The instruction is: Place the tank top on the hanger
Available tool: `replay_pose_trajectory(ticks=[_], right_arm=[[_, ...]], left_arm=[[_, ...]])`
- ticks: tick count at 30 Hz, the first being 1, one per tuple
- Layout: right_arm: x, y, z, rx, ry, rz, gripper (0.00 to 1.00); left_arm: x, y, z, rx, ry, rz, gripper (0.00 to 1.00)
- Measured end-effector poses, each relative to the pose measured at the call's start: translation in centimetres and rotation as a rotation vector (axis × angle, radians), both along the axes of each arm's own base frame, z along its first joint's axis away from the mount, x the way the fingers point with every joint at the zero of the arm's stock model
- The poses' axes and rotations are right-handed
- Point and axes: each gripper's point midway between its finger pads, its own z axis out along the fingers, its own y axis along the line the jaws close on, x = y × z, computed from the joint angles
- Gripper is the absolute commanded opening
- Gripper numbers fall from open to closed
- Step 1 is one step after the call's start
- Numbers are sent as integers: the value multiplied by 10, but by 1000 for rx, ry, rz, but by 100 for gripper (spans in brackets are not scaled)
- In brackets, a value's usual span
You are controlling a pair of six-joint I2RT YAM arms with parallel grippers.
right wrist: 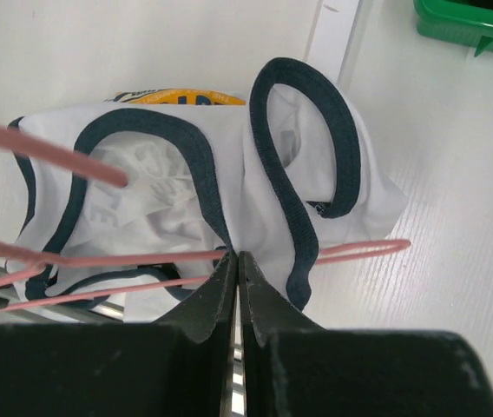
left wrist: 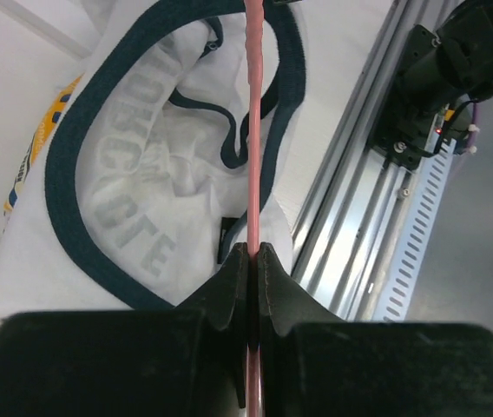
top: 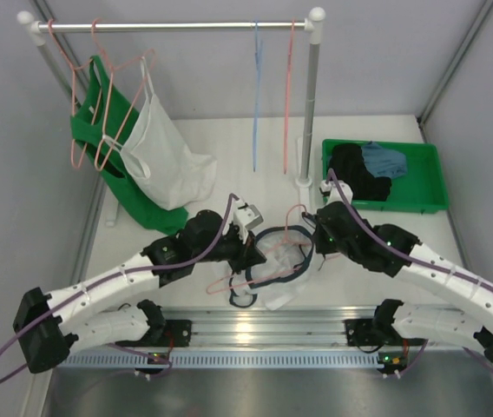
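Observation:
The hanger's end is through the tank top's strap, so I should take the hanger's hook [top: 288, 217] with my right gripper before my left gripper leaves the hanger's wire.
The tank top [top: 288, 268], white with navy trim, lies bunched on the table between my two grippers. It also shows in the left wrist view [left wrist: 142, 191] and in the right wrist view [right wrist: 177, 191]. The pink hanger [top: 223, 283] runs through it, its hook [top: 296, 211] pointing to the far side. My left gripper [top: 249, 252] is shut on the hanger's wire [left wrist: 253, 130]. My right gripper [top: 312, 241] is shut on the tank top's navy-trimmed edge [right wrist: 220, 226], with the hanger's wire [right wrist: 359, 252] lying just beyond its tips.
A clothes rack [top: 313, 95] at the back holds a green top [top: 99, 130] and a plain white top [top: 164, 152] on pink hangers, a light blue hanger [top: 256, 95] and a spare pink one [top: 288, 95]. A green tray [top: 429, 178] holds dark clothes. An aluminium rail [top: 264, 326] runs along the near edge.

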Motion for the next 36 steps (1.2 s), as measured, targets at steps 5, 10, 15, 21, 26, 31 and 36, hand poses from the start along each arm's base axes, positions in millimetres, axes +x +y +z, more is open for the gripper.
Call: replay_pose_trajectory(ticks=[5, 10, 15, 21, 26, 31, 36], right_arm=[[-3, -4, 2, 1, 0, -2, 0], [-4, -7, 5, 9, -5, -9, 1], [-4, -10, 11, 8, -10, -19, 9], [-5, -9, 21, 31, -30, -8, 38], [-8, -1, 41, 110, -90, 57, 51], [-3, 13, 47, 141, -139, 109, 55], [7, 26, 28, 102, -134, 123, 55]], left_arm=[[15, -14, -13, -28, -46, 28, 0], [24, -32, -7, -86, -88, 19, 0], [28, -43, -10, -123, -106, 12, 0], [30, -47, -16, -138, -111, 15, 0], [32, -50, -18, -151, -112, 17, 0], [33, -54, -25, -146, -94, 21, 0], [34, -55, -27, -144, -89, 20, 0]])
